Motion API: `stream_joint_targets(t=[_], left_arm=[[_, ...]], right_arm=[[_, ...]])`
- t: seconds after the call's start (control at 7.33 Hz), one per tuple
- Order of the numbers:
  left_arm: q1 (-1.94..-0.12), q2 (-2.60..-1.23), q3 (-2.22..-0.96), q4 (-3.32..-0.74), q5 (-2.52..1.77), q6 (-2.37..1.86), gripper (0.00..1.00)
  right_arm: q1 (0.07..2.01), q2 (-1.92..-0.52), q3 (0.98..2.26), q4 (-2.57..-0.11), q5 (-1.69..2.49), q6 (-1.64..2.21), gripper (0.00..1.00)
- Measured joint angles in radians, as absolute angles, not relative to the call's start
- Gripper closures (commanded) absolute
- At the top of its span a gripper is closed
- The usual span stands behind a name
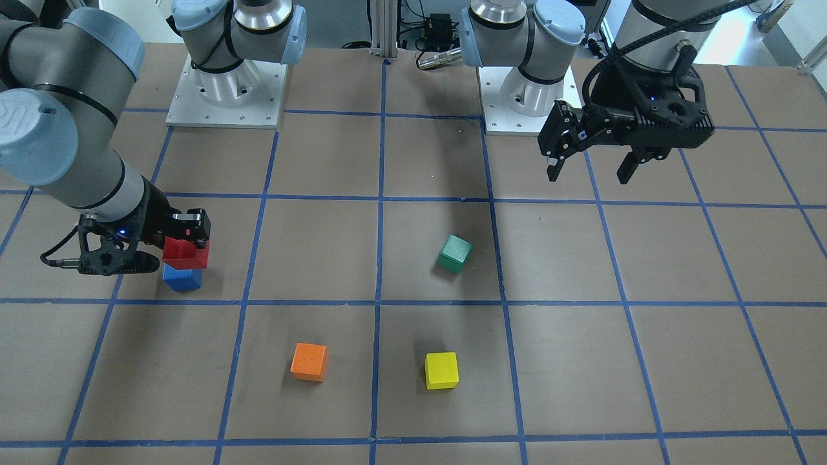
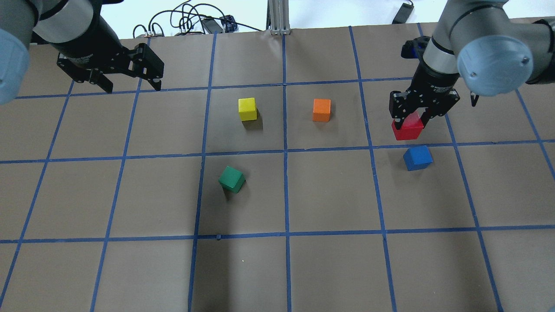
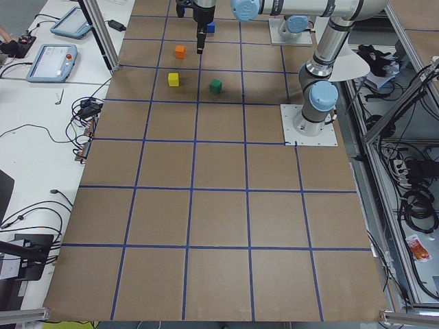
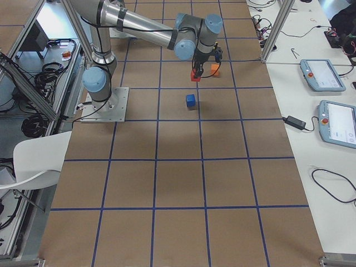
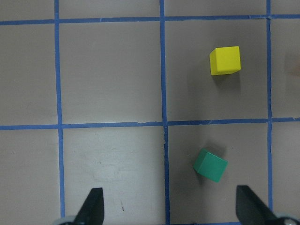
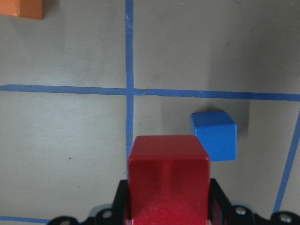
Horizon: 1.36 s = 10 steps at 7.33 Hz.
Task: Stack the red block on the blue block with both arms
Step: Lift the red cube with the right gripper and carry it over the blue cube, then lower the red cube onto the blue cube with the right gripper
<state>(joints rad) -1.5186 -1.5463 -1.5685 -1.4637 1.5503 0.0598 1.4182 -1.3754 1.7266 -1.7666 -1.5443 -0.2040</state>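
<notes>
My right gripper is to let go of the red block, now held off the table, on the top side of the blue block [image 1: 170,262] [image 6: 216,141], close to the tape lines.
My right gripper [image 2: 411,121] is shut on the red block [image 2: 407,127] and holds it off the table. The blue block [image 2: 417,157] sits on the brown table a little nearer the robot, apart from the red one. In the right wrist view the red block [image 6: 168,173] is between the jaws, with the blue block [image 6: 214,136] just ahead and to the right. In the front-facing view the red block [image 1: 186,253] overlaps the blue block [image 1: 182,279]. My left gripper [image 2: 130,86] is open and empty, high over the far left of the table.
A green block [image 2: 232,179] lies turned near the table's middle. A yellow block [image 2: 247,108] and an orange block [image 2: 321,110] stand farther out. The orange block is about one grid square left of the right gripper. The arm bases [image 1: 226,90] stand at the robot's edge.
</notes>
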Motion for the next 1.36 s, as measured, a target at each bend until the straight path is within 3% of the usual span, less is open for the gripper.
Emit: stream_joint_targets(t=[0.41, 1.36], left_arm=[[-1.519, -1.546, -1.568, -1.463, 1.549, 0.06, 0.0], [-1.519, -1.546, -1.568, -1.464, 1.551, 0.059, 0.0]], right_arm=[[1.348, -1.384, 1.874, -1.995, -1.588, -0.343, 1.0], [1.332, -1.382, 1.938, -2.031, -1.591, -0.389, 1.0]])
